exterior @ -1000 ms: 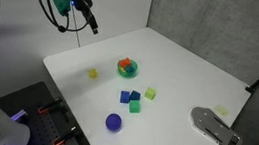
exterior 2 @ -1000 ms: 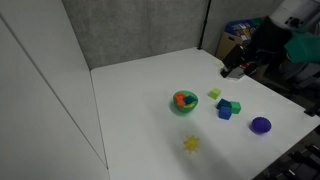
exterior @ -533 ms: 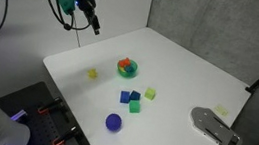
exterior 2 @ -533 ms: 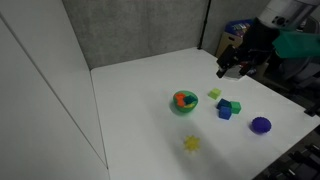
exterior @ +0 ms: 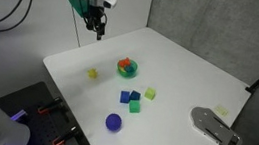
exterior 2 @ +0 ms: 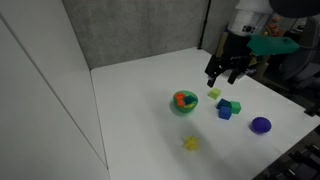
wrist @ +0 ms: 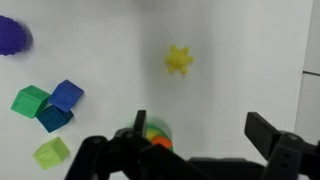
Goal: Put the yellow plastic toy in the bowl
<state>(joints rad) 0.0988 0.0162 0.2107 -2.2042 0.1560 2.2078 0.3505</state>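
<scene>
My gripper should close on the body of the yellow plastic toy (exterior: pixel 93 74) (wrist: pixel 179 61), which is lying by itself on the white table, away from the green bowl.
The yellow plastic toy (exterior: pixel 92 74) is a small dull-yellow lump on the white table, apart from the other things; it also shows in an exterior view (exterior 2: pixel 190 144) and in the wrist view (wrist: pixel 179 59). The green bowl (exterior: pixel 127 68) holds an orange piece; it shows in an exterior view (exterior 2: pixel 183 102) and low in the wrist view (wrist: pixel 155 133). My gripper (exterior: pixel 99 28) hangs open and empty well above the table; in an exterior view (exterior 2: pixel 224 78) it is above and to the right of the bowl. Its fingers (wrist: pixel 200 135) frame bare table.
A lime-yellow cube (exterior: pixel 151 93), blue cubes (exterior: pixel 134 96), a green cube (exterior: pixel 135 107) and a purple ball (exterior: pixel 114 123) lie near the bowl. A grey flat object (exterior: pixel 214 127) lies at one table edge. A grey wall panel (exterior 2: pixel 130 30) stands behind the table.
My gripper has moved in over the table toward the bowl, staying open. The objects on the table have not moved.
</scene>
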